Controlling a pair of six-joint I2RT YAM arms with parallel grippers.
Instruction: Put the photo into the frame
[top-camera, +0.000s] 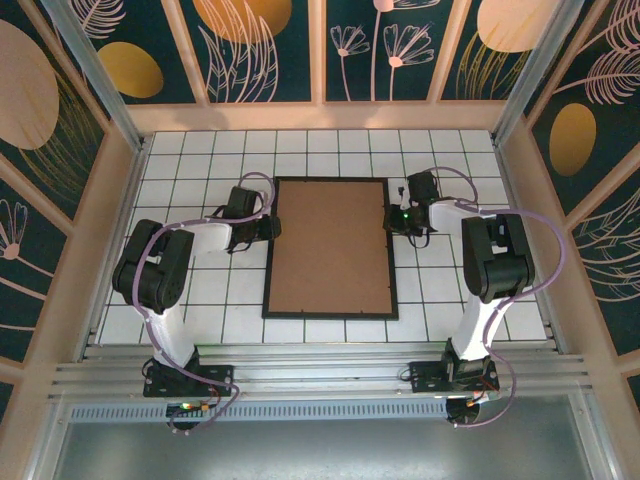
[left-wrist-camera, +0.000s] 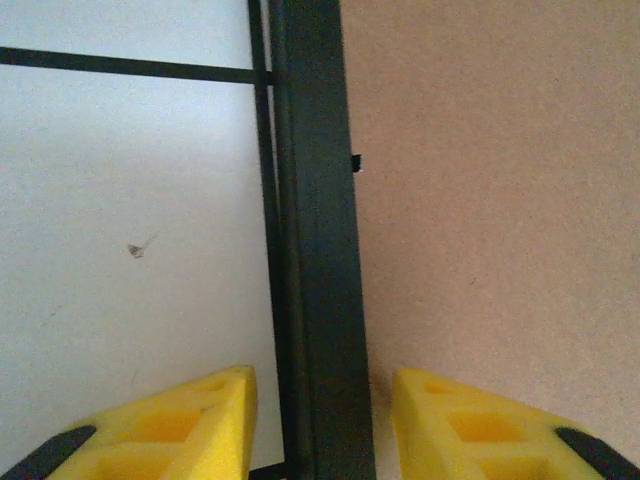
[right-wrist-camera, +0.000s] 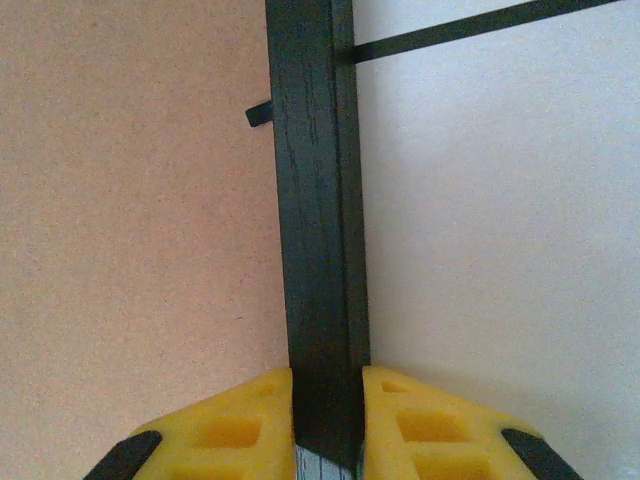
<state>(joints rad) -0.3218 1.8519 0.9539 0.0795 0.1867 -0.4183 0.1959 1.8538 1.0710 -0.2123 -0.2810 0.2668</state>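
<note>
I have my left gripper's fingers on either side of the rail short of the small black tab, so next I move them along and take the rail at the tab (left-wrist-camera: 357, 162).
The thin black frame (top-camera: 269, 250) lies flat on the tiled table with a brown backing board (top-camera: 332, 245) filling its opening. The photo is hidden. My left gripper (top-camera: 268, 228) is at the frame's left rail. In the left wrist view its yellow fingers (left-wrist-camera: 215, 415) stand open on either side of the rail (left-wrist-camera: 315, 250), with a small gap on each side. My right gripper (top-camera: 397, 222) is at the right rail. In the right wrist view both of its fingers press against the rail (right-wrist-camera: 315, 200), so the gripper (right-wrist-camera: 327, 420) is shut on it.
White tiles (right-wrist-camera: 500, 250) surround the frame on all sides. Tall walls (top-camera: 128, 200) border the table left, right and back. A small black tab (left-wrist-camera: 356, 162) sticks out from the inner side of the left rail over the board.
</note>
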